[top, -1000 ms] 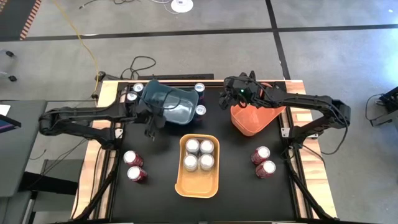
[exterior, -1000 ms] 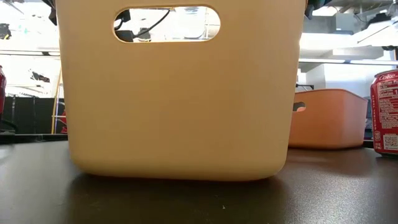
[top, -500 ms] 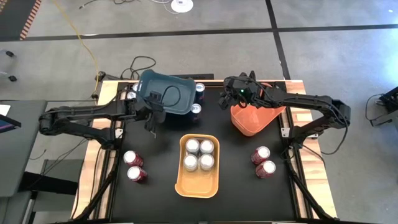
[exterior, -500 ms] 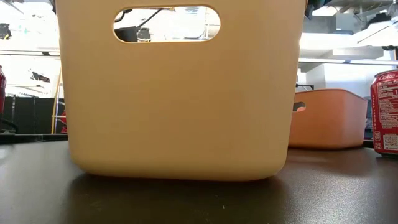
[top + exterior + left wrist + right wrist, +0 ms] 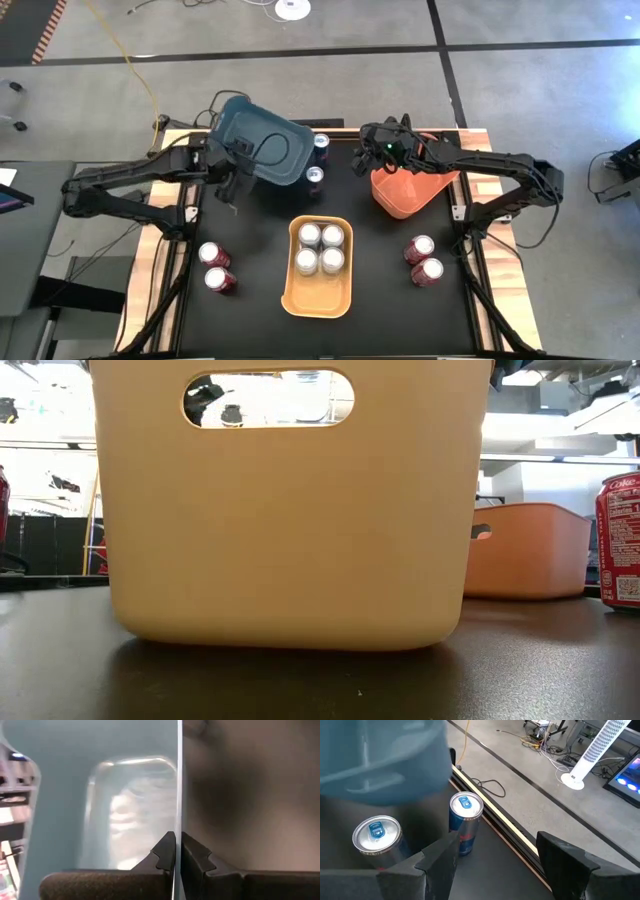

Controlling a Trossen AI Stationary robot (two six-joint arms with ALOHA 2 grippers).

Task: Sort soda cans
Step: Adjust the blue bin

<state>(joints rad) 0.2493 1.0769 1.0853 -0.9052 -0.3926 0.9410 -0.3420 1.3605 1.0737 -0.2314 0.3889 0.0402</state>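
Note:
Next, my left gripper lets go of the teal bin on the dark table [image 5: 279, 188] just behind the yellow-orange bin.
In the high view my left gripper [image 5: 232, 180] is shut on the teal bin [image 5: 262, 140], which is raised over the table's far left and held with its open side up. Two dark blue cans [image 5: 320, 142] [image 5: 314, 176] stand on the table beside it. The right wrist view shows these blue cans [image 5: 376, 835] [image 5: 466, 817] below the teal bin [image 5: 380, 755]. My right gripper [image 5: 362, 160] hangs open next to the orange bin [image 5: 405, 185]. Four silver cans [image 5: 320, 250] stand in the yellow-orange bin [image 5: 320, 300]. Red cans stand in pairs at the left [image 5: 213, 253] and right [image 5: 419, 248]. My left gripper pinches a side wall of the teal bin [image 5: 178, 795], one finger [image 5: 162, 852] on each face of the thin wall, which shows edge-on between them. The bin is lifted clear of the table, its open side still upward.
The yellow-orange bin [image 5: 290, 510] fills most of the low view; the orange bin [image 5: 525, 550] and a red can [image 5: 620, 540] show behind it on the right. Bare dark table lies between the bins and the red cans. Cables lie on the floor beyond the far edge.
My left gripper has risen and drawn toward the table's far left, turning as it went. The teal bin has stayed open side up and moved off with it. The two dark blue cans by its right side have stayed standing.

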